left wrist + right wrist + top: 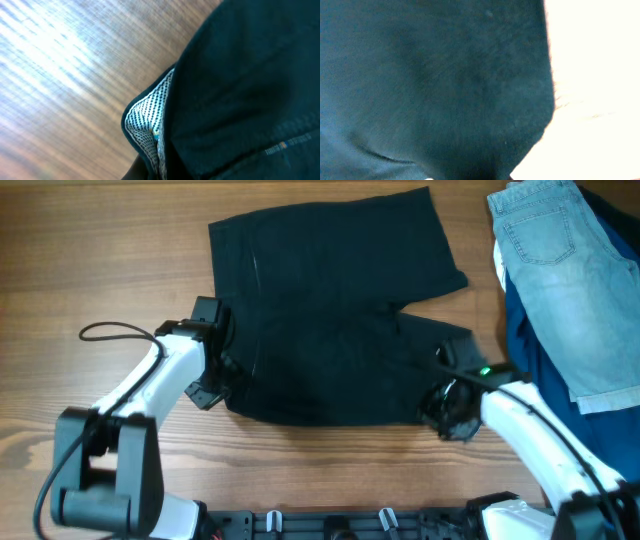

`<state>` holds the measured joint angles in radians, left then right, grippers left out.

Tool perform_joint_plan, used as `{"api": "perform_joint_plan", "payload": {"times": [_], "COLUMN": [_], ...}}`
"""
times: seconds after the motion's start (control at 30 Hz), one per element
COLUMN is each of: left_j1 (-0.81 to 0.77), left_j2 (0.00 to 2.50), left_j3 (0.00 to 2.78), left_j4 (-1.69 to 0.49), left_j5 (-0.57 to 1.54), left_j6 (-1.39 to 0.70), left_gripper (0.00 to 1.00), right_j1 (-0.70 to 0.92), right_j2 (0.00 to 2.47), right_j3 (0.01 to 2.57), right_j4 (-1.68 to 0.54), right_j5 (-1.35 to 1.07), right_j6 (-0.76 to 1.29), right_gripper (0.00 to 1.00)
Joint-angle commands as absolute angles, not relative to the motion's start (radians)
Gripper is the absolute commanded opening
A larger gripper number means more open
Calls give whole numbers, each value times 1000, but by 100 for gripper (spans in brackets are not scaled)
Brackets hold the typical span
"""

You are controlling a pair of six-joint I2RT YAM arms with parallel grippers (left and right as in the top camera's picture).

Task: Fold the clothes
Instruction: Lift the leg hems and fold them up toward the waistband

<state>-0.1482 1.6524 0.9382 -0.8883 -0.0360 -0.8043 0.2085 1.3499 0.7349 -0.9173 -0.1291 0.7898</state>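
Observation:
My left gripper is to release the lower corner of the black shorts up at their far left corner, next to the bare wood.
Black shorts (330, 310) lie spread on the wooden table in the overhead view. My left gripper (222, 372) is at their lower left corner. In the left wrist view it is shut on the edge of the shorts (240, 85), where the white dotted mesh lining (145, 120) shows. My right gripper (447, 405) is at the lower right corner. The dark cloth (435, 85) fills the right wrist view, hides the fingers and bunches toward the jaws, so it looks held.
A pile of other clothes sits at the right edge: light blue denim shorts (560, 270) on top of a dark blue garment (530, 370). Bare wood table (100, 260) lies to the left of the shorts and along the front edge.

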Motion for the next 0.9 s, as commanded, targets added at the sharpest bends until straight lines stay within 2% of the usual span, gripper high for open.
{"api": "perform_joint_plan", "payload": {"times": [0.0,0.27,0.57,0.67,0.87], "left_j1": [-138,-150,-205,-205,-205], "left_j2": [1510,1272,1107,1109,1245], "left_j3": [981,981,981,981,980], "left_j4": [-958,-1062,-1184,-1145,-888], "left_j5": [-58,-57,-57,-94,-210], "left_j6": [-739,-739,-771,-782,-793], "left_gripper": [4,4,4,4,4], "right_j1": [128,-69,-89,-89,-89], "right_j2": [1260,1111,1036,1103,1396], "right_j3": [933,1130,1316,1318,1318], "right_j4": [-995,-1124,-1221,-1140,-846], "right_j5": [-6,-12,-25,-26,-89], "right_j6": [627,398,332,310,235], "right_gripper": [4,4,4,4,4]}}
